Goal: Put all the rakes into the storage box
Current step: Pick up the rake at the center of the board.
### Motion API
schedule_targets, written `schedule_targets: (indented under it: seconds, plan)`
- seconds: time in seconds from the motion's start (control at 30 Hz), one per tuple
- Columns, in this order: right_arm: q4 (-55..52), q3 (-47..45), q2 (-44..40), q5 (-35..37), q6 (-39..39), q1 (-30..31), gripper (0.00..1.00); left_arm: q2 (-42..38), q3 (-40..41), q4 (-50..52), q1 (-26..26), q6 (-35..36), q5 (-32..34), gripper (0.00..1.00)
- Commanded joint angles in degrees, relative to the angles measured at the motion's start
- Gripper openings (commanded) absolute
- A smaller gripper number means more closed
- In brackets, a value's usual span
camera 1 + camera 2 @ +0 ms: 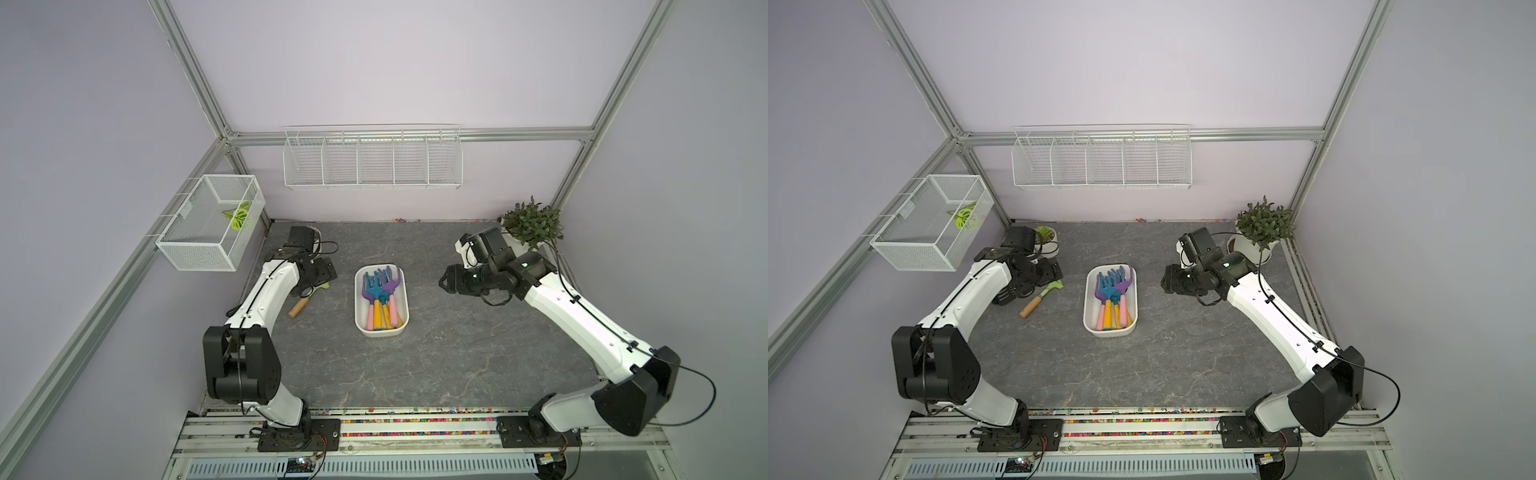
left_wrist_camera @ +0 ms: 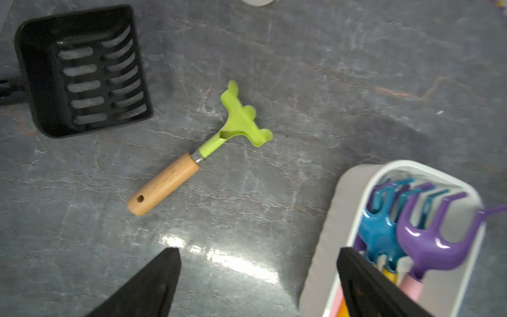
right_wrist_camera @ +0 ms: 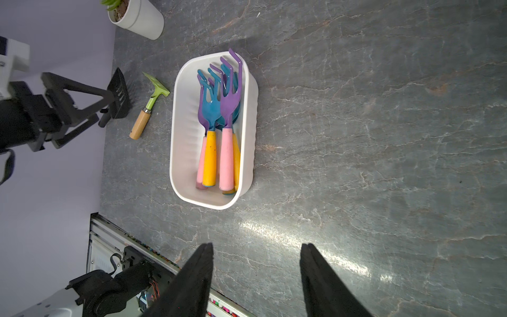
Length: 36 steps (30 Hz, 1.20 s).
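The green rake is next for my left gripper, which should go to it and close on its wooden handle (image 1: 296,309) (image 2: 153,193), near the handle's end with the hole.
A green rake (image 2: 203,153) with a wooden handle lies flat on the grey table, left of the storage box (image 1: 358,303), also in a top view (image 1: 1040,297). The storage box (image 3: 186,153) is a shallow white tub holding several blue and purple rakes (image 3: 219,109) with pink and yellow handles. My left gripper (image 2: 259,251) hovers open and empty above the table between the green rake and the box. My right gripper (image 3: 257,245) is open and empty, raised to the right of the box (image 1: 1087,303), and appears in a top view (image 1: 446,280).
A black slotted scoop (image 2: 82,71) lies beside the green rake. A small white plant pot (image 1: 1046,241) stands at the back left, a larger potted plant (image 1: 532,224) at the back right. A wire-mesh basket (image 1: 212,232) and a wire rack (image 1: 372,160) hang on the walls.
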State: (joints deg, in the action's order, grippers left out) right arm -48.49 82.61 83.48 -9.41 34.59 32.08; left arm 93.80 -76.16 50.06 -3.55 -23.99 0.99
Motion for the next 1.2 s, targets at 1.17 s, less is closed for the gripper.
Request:
schedule_targets:
  seconds: [1.17]
  plan:
    - [2.1, -3.1, -0.3, -8.0, 1.3, 0.6, 0.56, 15.1, 0.1, 0.9, 7.4, 16.5, -10.0, 0.94]
